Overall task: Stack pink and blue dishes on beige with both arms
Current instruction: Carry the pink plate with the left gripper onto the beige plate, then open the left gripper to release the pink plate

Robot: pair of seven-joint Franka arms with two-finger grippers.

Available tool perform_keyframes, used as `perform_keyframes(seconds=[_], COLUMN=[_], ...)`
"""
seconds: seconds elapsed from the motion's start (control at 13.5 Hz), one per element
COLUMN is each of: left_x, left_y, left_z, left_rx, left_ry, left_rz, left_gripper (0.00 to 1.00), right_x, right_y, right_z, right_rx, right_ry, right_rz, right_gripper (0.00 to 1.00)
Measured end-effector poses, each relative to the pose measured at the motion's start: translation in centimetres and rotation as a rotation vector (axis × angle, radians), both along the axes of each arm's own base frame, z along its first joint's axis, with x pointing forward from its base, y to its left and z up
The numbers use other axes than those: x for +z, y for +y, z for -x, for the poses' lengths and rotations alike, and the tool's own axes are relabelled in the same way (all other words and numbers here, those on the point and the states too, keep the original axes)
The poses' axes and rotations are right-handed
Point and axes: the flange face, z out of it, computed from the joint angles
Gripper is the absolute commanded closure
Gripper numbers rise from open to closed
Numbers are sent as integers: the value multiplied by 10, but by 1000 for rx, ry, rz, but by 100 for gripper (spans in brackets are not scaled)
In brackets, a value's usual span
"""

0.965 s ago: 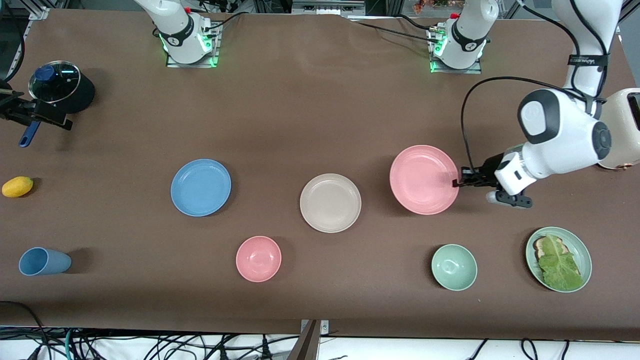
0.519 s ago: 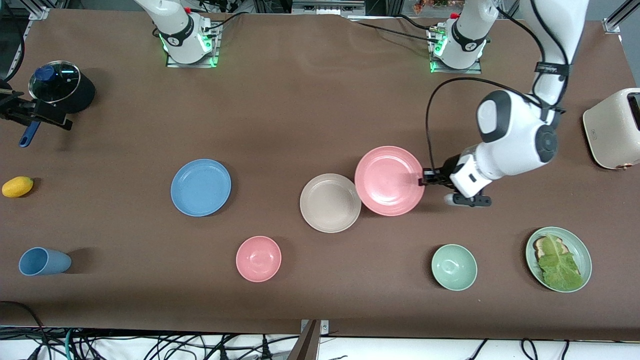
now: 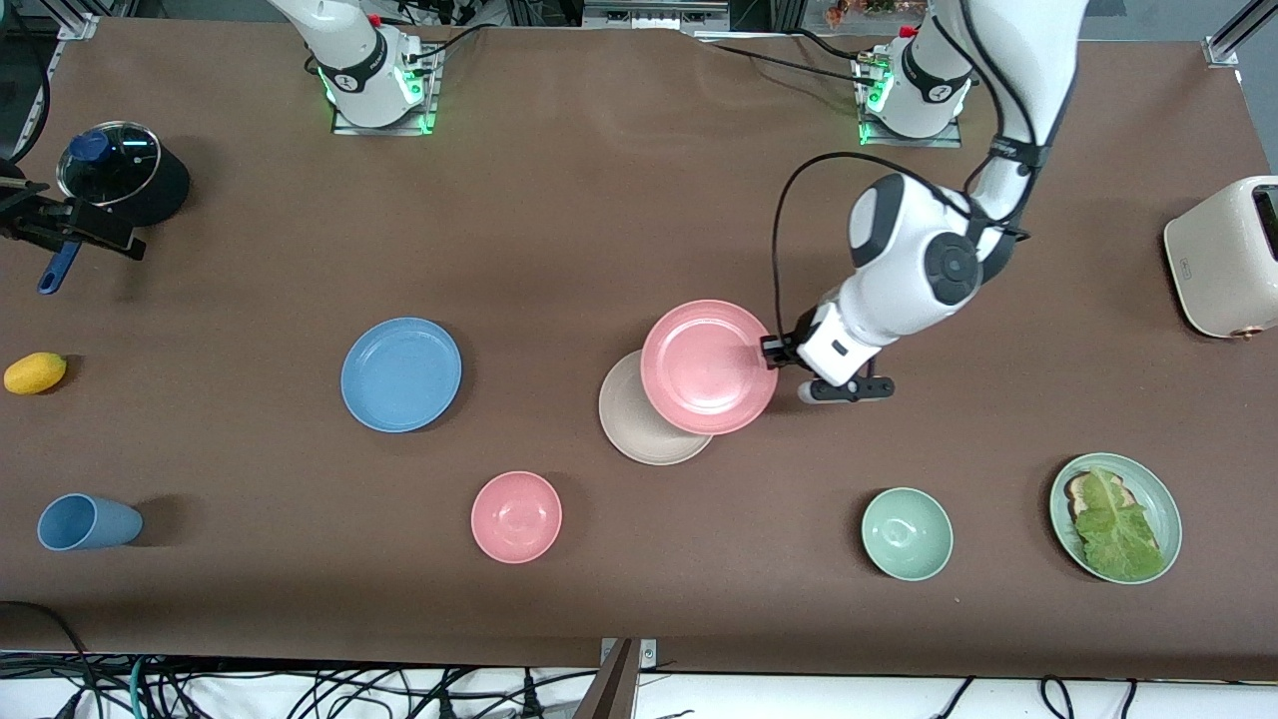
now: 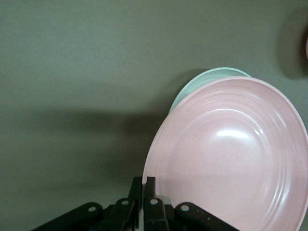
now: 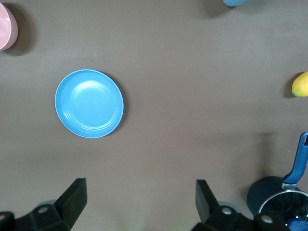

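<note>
My left gripper will let go of the pink plate, lying flat on the middle of the beige plate [image 3: 659, 406] [image 4: 224, 126]. The pink plate still hangs tilted in the air.
My left gripper [image 3: 769, 352] is shut on the rim of the pink plate [image 3: 707, 367], which hangs tilted in the air and partly over the beige plate [image 3: 629, 431]. In the left wrist view the fingers [image 4: 144, 179] pinch the pink plate's [image 4: 231, 154] edge, and a sliver of the beige plate [image 4: 202, 79] shows under it. The blue plate [image 3: 401, 374] lies flat on the table toward the right arm's end. My right gripper [image 5: 141, 185] waits open and empty, high over that end of the table, with the blue plate [image 5: 89, 103] in its view.
A pink bowl [image 3: 516, 516], a green bowl [image 3: 907, 533] and a green plate of lettuce on toast [image 3: 1115, 517] sit nearer the front camera. A blue cup [image 3: 88, 521], a lemon [image 3: 35, 372] and a lidded pot [image 3: 120, 180] are at the right arm's end. A toaster [image 3: 1223, 258] stands at the left arm's end.
My left gripper has carried the pink plate toward the right arm's end, from beside the beige plate to partly over it. The right arm has not moved.
</note>
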Motion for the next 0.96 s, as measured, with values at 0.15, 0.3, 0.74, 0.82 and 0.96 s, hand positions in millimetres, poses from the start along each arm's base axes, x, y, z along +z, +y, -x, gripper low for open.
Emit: perform_keyframes(seconds=[0.15, 0.3, 0.74, 0.82, 0.96], left_x=[-14, -32, -65, -68, -73], left_y=[-26, -40, -61, -62, -63], left_z=[3, 5, 9, 8, 3], left_rx=[17, 35, 65, 67, 74], left_ry=[-24, -37, -40, -40, -43], left_rz=[-38, -55, -59, -60, -58], left_gripper=[100, 100, 100, 100, 100], right_x=[0, 0, 0, 0, 0], right_y=[0, 0, 0, 0, 0], right_z=[0, 0, 0, 0, 0], right_rx=[0, 0, 1, 1, 1], right_ry=[0, 0, 0, 0, 0], right_rz=[0, 0, 0, 0, 0], right_gripper=[0, 0, 0, 0, 0])
